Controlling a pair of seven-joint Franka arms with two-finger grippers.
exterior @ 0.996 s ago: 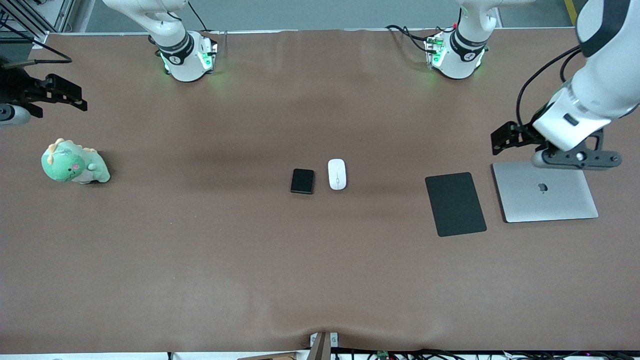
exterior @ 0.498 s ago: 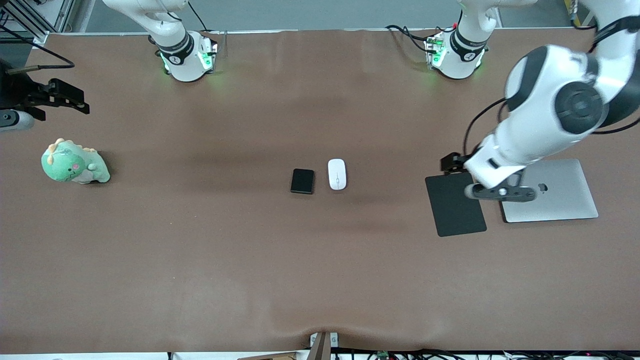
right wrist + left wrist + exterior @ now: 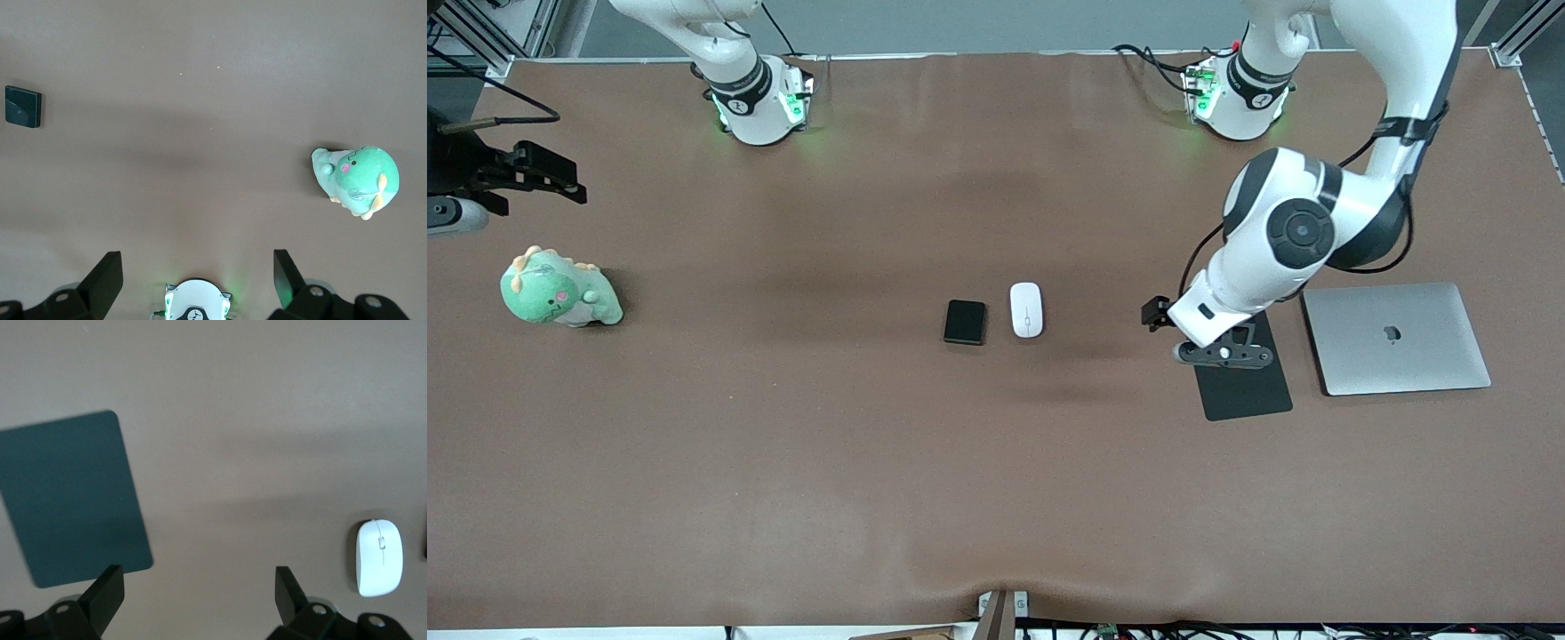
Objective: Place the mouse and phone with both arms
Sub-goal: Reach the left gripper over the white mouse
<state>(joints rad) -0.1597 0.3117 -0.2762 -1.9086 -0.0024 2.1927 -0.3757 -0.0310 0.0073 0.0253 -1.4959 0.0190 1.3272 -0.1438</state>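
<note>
My left gripper goes to the white mouse next and closes across the mouse's middle (image 3: 1026, 311) (image 3: 379, 561), on its long sides behind the scroll wheel.
The white mouse (image 3: 1026, 309) and the small black phone (image 3: 965, 322) lie side by side in the middle of the table, the phone toward the right arm's end. In the air, my left gripper (image 3: 1223, 355) hangs over the mouse pad's edge that faces the mouse. In the left wrist view this gripper (image 3: 197, 580) is open, with only bare table between its fingers (image 3: 110, 580), and the mouse (image 3: 379, 557) lies off to one side. My right gripper (image 3: 447, 213) waits high at the right arm's end, open (image 3: 197, 263) and empty. The phone (image 3: 23, 107) shows in its view.
A flat black mouse pad (image 3: 1249, 391) and a closed silver laptop (image 3: 1396, 338) lie side by side at the left arm's end. A green plush dinosaur (image 3: 559, 289) sits at the right arm's end, near the right gripper.
The left arm has swung from over the laptop toward the table's middle and now hangs over the mouse pad. The right arm has barely moved. Mouse and phone lie as before.
</note>
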